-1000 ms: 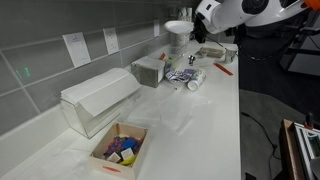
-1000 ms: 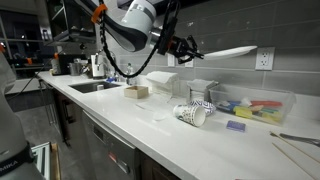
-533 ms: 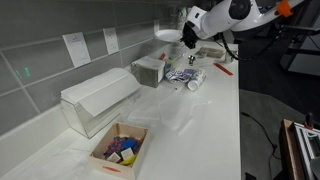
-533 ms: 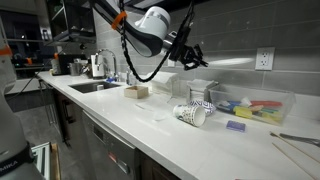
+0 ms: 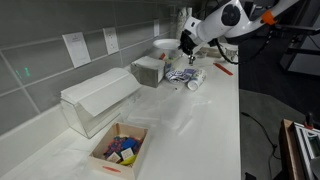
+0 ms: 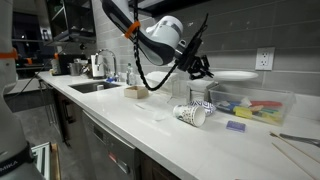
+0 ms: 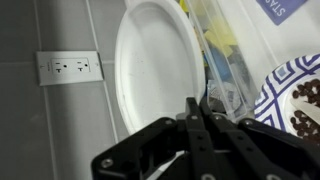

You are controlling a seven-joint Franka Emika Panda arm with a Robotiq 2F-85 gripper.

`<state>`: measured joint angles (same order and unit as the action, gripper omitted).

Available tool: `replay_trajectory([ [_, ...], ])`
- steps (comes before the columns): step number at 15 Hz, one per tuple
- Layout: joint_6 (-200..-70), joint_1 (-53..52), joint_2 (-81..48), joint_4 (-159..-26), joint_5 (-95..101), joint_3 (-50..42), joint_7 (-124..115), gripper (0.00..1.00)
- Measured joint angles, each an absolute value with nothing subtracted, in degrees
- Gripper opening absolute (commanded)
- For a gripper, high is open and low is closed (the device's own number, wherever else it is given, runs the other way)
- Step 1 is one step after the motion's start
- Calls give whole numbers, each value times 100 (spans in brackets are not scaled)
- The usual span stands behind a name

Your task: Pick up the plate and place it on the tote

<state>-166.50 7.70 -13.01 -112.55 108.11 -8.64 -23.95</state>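
Next, my gripper lets go of the white plate on top of the clear plastic tote [image 5: 163,56] by the wall.
My gripper [image 5: 182,43] is shut on the rim of the white plate [image 5: 165,44] and holds it roughly level in the air. The plate hangs just above the clear plastic tote [image 5: 149,70] by the wall, without touching it. In an exterior view the plate [image 6: 233,75] sticks out sideways from the gripper [image 6: 205,70], above the tote [image 6: 202,94]. In the wrist view the plate [image 7: 155,60] fills the middle, and the gripper [image 7: 195,105] has its black fingers closed together on the plate's lower edge.
A patterned blue-and-white bowl stands beside the tote and shows in the wrist view [image 7: 297,85]. A long translucent container [image 5: 95,100] and a light wooden box of toys [image 5: 120,150] stand nearer the camera. A wall outlet [image 7: 68,67] is behind the plate.
The gripper has carried the plate down and toward the wall, from high above the bowl to just over the tote. The plate has turned from tilted to about level.
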Motion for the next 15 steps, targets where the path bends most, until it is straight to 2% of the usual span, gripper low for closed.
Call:
replay_trajectory([
  [9,-17021,807,-2109,-10358,10255,-863,-1733,1],
  [15,-17161,892,-2358,-10247,9585,-863,-919,1],
])
